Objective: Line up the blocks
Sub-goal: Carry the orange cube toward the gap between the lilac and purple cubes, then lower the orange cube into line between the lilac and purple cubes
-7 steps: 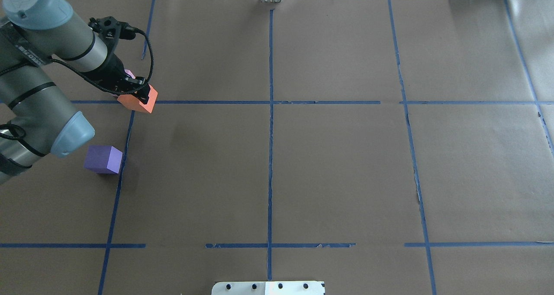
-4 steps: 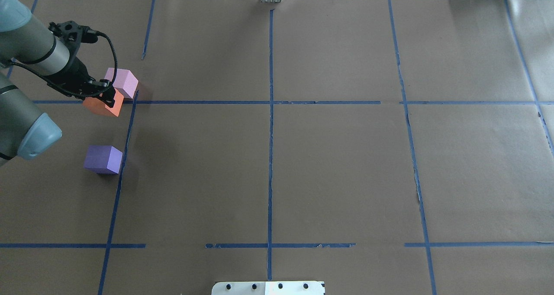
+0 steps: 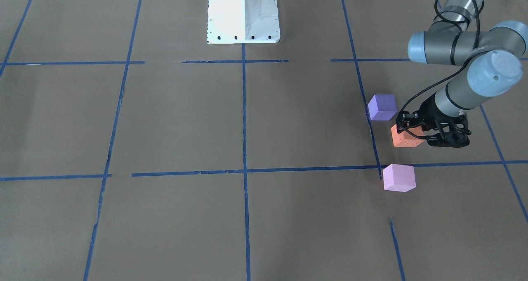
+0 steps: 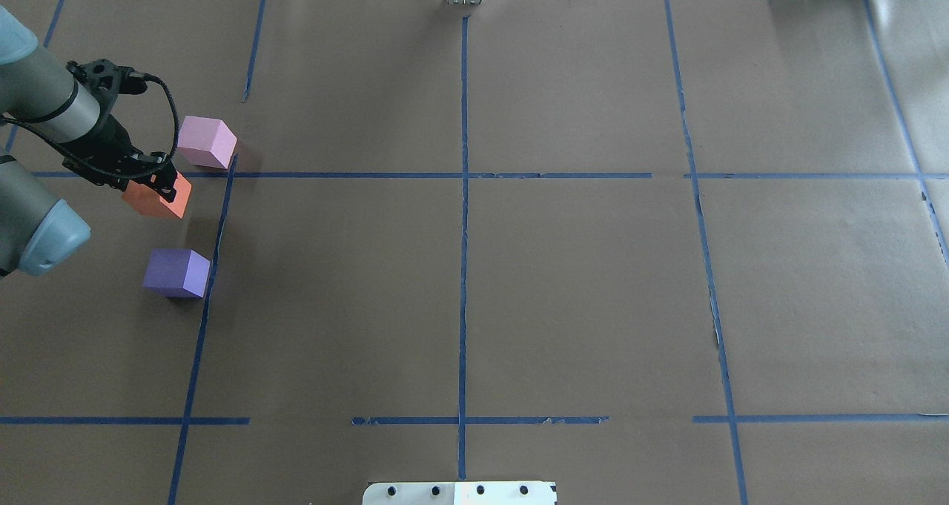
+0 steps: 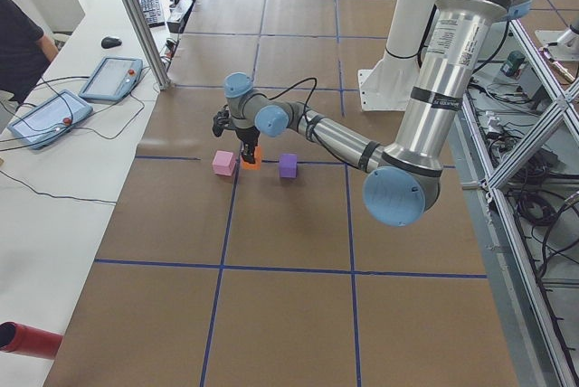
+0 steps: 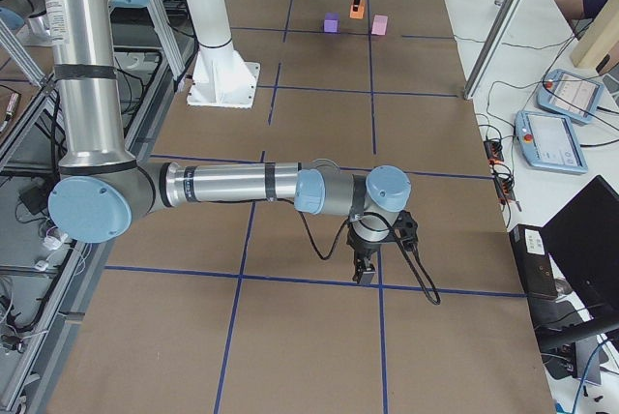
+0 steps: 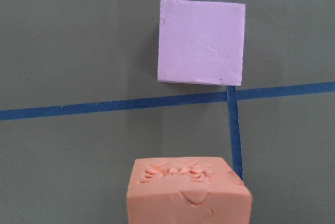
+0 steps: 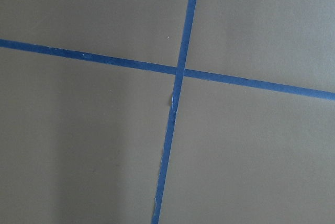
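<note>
Next, I set the orange block down with my left gripper on the brown paper (image 3: 392,142) (image 7: 209,169) between the purple block and the pink block.
My left gripper (image 4: 152,186) is shut on the orange block (image 4: 159,199) and holds it low over the brown paper, between the pale pink block (image 4: 206,142) and the violet-purple block (image 4: 176,273). The front-facing view shows the same order: purple (image 3: 382,107), orange (image 3: 404,138), pink (image 3: 399,178). In the left wrist view the orange block (image 7: 188,192) is at the bottom and the pink block (image 7: 202,42) lies beyond a tape line. My right gripper (image 6: 366,274) shows only in the exterior right view, so I cannot tell whether it is open or shut.
Blue tape lines (image 4: 463,193) divide the brown paper into a grid. The white robot base plate (image 3: 243,12) stands at the table's near edge. Tablets (image 5: 45,116) and cables lie on the white side table.
My left gripper has carried the orange block left and toward the robot. The pink block, hidden behind it before, now shows fully. The purple block has not moved.
</note>
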Tool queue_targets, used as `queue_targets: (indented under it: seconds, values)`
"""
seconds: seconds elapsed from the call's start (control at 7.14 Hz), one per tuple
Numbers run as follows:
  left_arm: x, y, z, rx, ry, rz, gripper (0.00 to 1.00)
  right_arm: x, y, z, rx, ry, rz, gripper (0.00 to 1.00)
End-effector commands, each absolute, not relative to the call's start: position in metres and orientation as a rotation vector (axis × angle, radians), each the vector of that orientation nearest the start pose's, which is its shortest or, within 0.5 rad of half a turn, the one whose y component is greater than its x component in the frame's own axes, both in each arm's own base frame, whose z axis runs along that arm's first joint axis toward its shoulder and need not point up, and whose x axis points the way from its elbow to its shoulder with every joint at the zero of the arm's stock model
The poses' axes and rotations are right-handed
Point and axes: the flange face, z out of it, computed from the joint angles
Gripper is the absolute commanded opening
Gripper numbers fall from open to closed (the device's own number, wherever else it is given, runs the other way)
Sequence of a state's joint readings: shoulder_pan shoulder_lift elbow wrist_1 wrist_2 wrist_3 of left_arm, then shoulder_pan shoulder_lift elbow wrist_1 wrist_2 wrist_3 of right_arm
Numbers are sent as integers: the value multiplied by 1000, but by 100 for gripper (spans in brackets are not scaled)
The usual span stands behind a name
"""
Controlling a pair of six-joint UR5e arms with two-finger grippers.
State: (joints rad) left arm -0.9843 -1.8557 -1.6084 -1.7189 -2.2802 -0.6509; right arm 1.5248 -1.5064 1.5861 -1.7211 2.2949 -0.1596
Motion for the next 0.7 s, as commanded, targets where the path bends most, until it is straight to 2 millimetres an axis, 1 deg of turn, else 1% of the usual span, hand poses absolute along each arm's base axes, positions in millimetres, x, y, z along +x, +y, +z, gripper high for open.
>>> queue_targets:
  seconds: [0.0, 0.14, 0.28, 0.42, 0.56]
  values:
    - [296, -557, 474, -49, 839, 118, 39, 44, -515, 637, -26, -727, -171, 100]
    - [305, -558, 476, -52, 838, 128, 39, 44, -515, 637, -26, -727, -171, 100]
    - [312, -564, 473, -57, 840, 129, 39, 44, -515, 637, -26, -727, -171, 100]
    - [314, -565, 471, -56, 841, 133, 39, 44, -515, 637, -26, -727, -171, 100]
    - [321, -562, 471, -60, 843, 144, 39, 44, -515, 637, -26, -727, -171, 100]
